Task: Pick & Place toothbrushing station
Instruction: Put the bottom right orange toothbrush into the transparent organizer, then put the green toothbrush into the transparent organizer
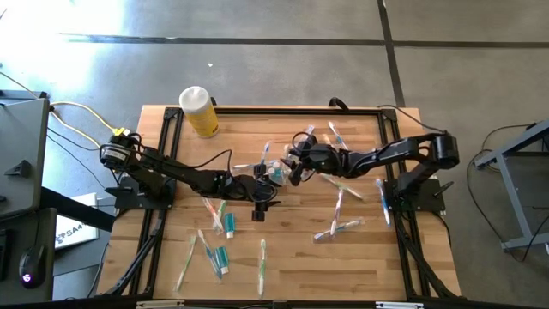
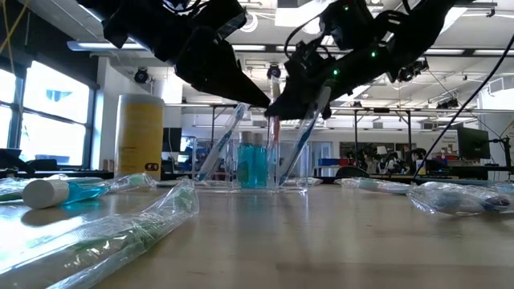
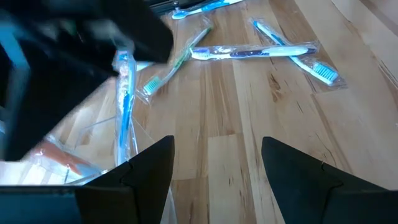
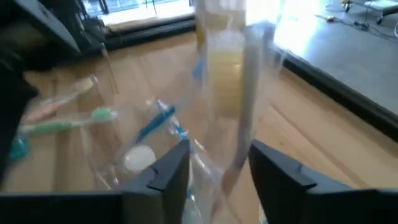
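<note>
My left gripper needs to grip the handle (image 1: 221,209), near the bristles, of the green toothbrush beside the teal-ended tube nearest the clear container.
The clear container (image 1: 273,172) stands on the table's middle; in the low view (image 2: 257,164) it holds teal-ended tubes and leaning toothbrushes. My right gripper (image 1: 298,165) hangs over it from the right, opening around a wrapped toothbrush (image 4: 249,93). My left gripper (image 1: 262,187) is open beside the container's left side (image 3: 93,146); I cannot tell whether it touches the container. Other wrapped toothbrushes (image 1: 339,206) and teal tubes (image 1: 225,225) lie about on the wood. My right gripper has the wrapped toothbrush between its two fingers, by its handle's lower part (image 4: 233,168). The fingers slant down from the table's right. The brush stands nearly upright, and its lower end (image 2: 303,148) reaches down into the container.
A yellow bottle with a white cap (image 1: 199,112) stands at the far left of the table. Loose toothbrushes lie near the front left (image 1: 193,257) and right (image 1: 334,227). A tube (image 2: 56,191) and wrapped brushes (image 2: 120,229) lie close to the low camera.
</note>
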Tool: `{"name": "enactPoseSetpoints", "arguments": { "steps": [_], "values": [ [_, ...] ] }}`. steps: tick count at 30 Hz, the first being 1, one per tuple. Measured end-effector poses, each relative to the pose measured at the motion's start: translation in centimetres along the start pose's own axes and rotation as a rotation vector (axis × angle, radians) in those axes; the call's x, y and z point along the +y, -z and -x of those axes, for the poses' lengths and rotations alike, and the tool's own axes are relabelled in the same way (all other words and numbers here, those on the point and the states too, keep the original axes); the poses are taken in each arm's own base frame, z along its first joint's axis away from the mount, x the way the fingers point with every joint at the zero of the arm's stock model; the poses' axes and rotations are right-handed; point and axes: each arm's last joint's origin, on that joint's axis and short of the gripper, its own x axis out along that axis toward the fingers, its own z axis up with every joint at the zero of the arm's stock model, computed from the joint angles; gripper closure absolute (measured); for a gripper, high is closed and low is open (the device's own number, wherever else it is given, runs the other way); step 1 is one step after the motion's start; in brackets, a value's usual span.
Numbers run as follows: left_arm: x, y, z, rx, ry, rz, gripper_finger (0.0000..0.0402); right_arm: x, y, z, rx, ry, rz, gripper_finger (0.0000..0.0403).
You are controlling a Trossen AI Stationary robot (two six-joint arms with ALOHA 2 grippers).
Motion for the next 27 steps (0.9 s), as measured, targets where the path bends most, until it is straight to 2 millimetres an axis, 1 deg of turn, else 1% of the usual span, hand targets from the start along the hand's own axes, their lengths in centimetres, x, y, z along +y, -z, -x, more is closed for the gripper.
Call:
{"name": "enactPoseSetpoints", "arguments": {
  "steps": [5, 9, 13, 17, 20, 22, 24, 27],
  "values": [
    [0.0, 0.0, 0.0, 0.000, 0.000, 0.000, 0.0165, -0.3, -0.8, 1.2, 0.024, 0.033, 0.009, 0.0172],
    [0.0, 0.1, 0.1, 0.022, 0.003, -0.005, 0.0165, -0.4, -2.1, 2.7, 0.002, 0.056, 0.016, 0.0147],
    [0.3, 0.2, 1.2, 0.081, -0.004, 0.024, 0.0165, -0.5, -2.9, 4.3, 0.006, 0.053, 0.051, 0.0143],
    [0.8, 0.2, 3.0, 0.169, -0.006, 0.088, 0.0165, -0.6, -4.0, 6.0, -0.006, 0.060, 0.087, 0.0149],
    [1.2, 0.4, 4.4, 0.246, -0.015, 0.171, 0.0165, -0.8, -4.2, 7.1, 0.013, 0.085, 0.098, 0.0152],
    [1.4, 1.1, 5.7, 0.351, -0.032, 0.235, 0.0165, -0.9, -4.4, 7.6, 0.018, 0.097, 0.101, 0.0152],
    [1.6, 1.7, 6.5, 0.430, -0.061, 0.326, 0.0165, -1.0, -4.4, 8.1, 0.041, 0.100, 0.099, 0.0152],
    [1.8, 3.0, 7.9, 0.585, -0.140, 0.471, 0.0165, -1.0, -4.2, 8.4, 0.062, 0.099, 0.083, 0.0152]
  ]
}}
